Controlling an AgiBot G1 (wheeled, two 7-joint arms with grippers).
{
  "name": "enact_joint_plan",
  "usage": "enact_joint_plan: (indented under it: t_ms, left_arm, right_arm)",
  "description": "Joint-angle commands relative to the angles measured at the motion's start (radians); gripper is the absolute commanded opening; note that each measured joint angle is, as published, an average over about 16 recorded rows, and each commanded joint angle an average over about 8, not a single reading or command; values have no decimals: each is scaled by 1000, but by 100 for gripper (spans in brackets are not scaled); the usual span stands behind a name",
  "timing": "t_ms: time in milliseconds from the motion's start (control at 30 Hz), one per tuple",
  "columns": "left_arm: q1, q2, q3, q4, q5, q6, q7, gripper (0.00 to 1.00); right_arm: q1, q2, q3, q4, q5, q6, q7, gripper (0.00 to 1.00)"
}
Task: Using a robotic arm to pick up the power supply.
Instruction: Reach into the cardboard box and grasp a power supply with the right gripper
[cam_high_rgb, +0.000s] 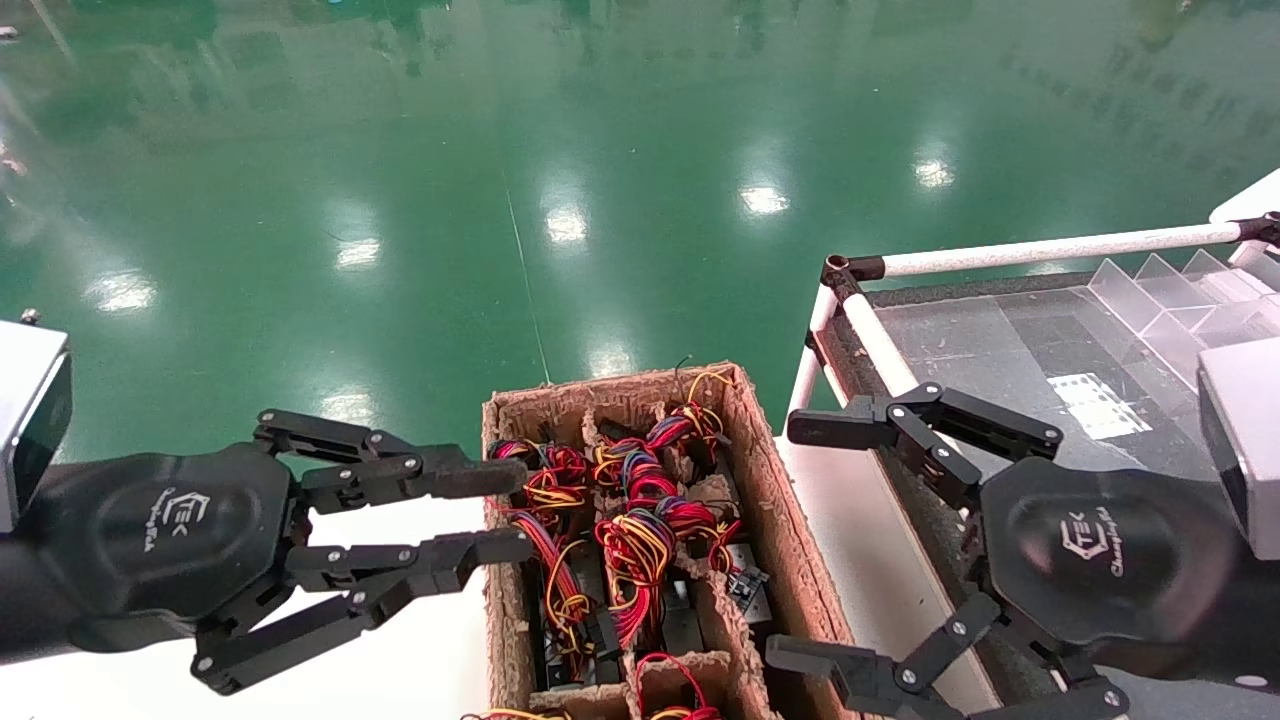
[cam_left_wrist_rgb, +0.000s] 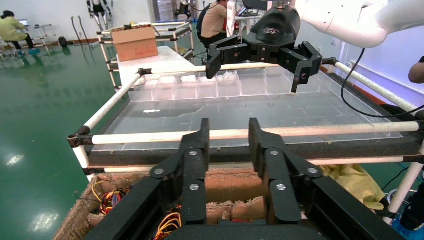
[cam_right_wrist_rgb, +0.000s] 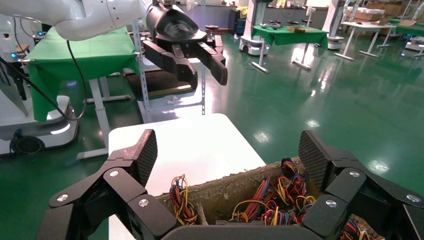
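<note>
My right gripper should next close on the red and black wire bundle (cam_high_rgb: 691, 516) of the power supply that shows grey metal, near the side of the rack.
A brown cardboard divider box (cam_high_rgb: 765, 480) sits between my two grippers. The power supply units stand in its compartments, and mostly their red, yellow and black wire bundles (cam_high_rgb: 635, 535) show, with a bit of grey metal (cam_high_rgb: 742, 572) at the right side. My left gripper (cam_high_rgb: 520, 512) is level with the box's left rim, open with a narrow gap and holding nothing (cam_left_wrist_rgb: 229, 125). My right gripper (cam_high_rgb: 792, 540) hangs by the box's right wall, wide open and empty (cam_right_wrist_rgb: 229, 150). The wires (cam_right_wrist_rgb: 285, 197) lie just under it in the right wrist view.
The box rests on a white table (cam_high_rgb: 400, 660). To the right is a rack of white tubes (cam_high_rgb: 1050, 248) carrying a clear acrylic tray with dividers (cam_high_rgb: 1160, 300). Green floor lies beyond. A yellow cloth (cam_left_wrist_rgb: 357, 180) sits under the rack.
</note>
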Motion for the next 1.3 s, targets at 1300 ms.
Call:
enact_joint_plan:
  t_ms: [1300]
  left_arm:
    - [0, 0, 0, 1, 0, 0, 0, 100]
  right_arm:
    - [268, -291, -290, -402, -555, 191, 49, 74]
